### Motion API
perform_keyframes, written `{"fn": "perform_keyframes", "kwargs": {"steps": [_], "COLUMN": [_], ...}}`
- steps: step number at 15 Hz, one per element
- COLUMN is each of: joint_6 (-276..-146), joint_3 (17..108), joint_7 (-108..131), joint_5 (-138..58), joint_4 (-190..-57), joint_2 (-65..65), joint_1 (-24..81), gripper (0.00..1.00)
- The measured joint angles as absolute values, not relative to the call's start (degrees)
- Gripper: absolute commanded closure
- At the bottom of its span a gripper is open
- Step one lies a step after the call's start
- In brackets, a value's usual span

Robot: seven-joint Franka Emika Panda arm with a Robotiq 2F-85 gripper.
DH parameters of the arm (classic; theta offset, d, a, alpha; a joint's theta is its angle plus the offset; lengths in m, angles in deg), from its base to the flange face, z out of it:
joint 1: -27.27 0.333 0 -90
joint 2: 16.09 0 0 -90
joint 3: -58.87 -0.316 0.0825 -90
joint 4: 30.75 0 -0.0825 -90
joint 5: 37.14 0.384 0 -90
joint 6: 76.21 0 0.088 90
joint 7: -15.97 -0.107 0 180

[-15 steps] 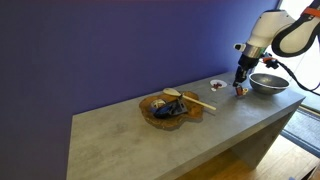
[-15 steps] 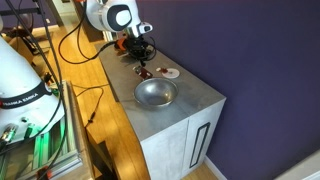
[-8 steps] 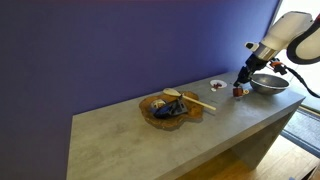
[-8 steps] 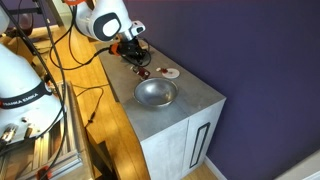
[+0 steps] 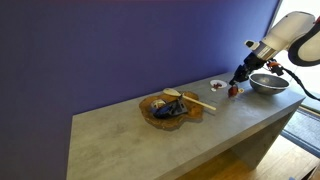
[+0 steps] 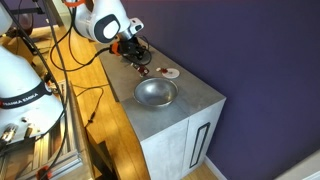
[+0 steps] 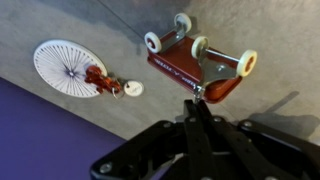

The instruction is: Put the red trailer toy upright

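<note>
My gripper needs to release the red trailer toy on the grey tabletop [image 5: 223, 97] [image 7: 211, 82], setting it in the space between the white dish and the tip of the wooden handle.
The red trailer toy [image 7: 185, 66] hangs above the grey tabletop with its whitish wheels turned toward the wrist camera. My gripper [image 7: 194, 100] is shut, its fingertips pinching a thin metal part at the toy's near end. In both exterior views the gripper [image 5: 238, 80] [image 6: 138, 60] reaches down at a slant to the toy [image 5: 233, 90] [image 6: 146, 72], between the small white dish and the steel bowl.
A small round white dish [image 7: 68, 66] [image 5: 217, 85] with dark red contents sits just beside the toy. A steel bowl [image 5: 268, 84] [image 6: 155, 94] stands near the table's end. A wooden tray [image 5: 168, 108] with items sits mid-table.
The arm has tilted over and the gripper has shifted slightly toward the white dish, with the toy moving along with it.
</note>
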State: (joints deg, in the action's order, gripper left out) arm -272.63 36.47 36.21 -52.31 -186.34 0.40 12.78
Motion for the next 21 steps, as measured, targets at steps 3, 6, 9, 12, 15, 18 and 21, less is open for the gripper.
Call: {"fn": "perform_keyframes", "kwargs": {"steps": [3, 6, 9, 12, 15, 18, 21], "joint_6": [-283.54, -290.75, -294.16, -295.79, -296.16, -297.45, -303.81], "joint_3": [30.92, 29.51, 29.65, 29.69, 29.73, 31.24, 39.59], "joint_7": [34.40, 33.64, 33.61, 33.61, 33.63, 33.18, 30.94], "joint_5": [-61.69, -71.68, -79.71, -87.10, -92.46, -96.37, -99.04], "joint_4": [-186.58, -186.61, -186.50, -185.91, -184.50, -182.28, -179.02], "joint_2": [4.87, 9.26, 13.08, 17.27, 21.33, 24.39, 25.70], "joint_1": [4.39, -2.51, -7.92, -11.76, -14.25, -14.54, -7.49], "gripper": [0.99, 0.99, 0.99, 0.99, 0.99, 0.99, 0.99]}}
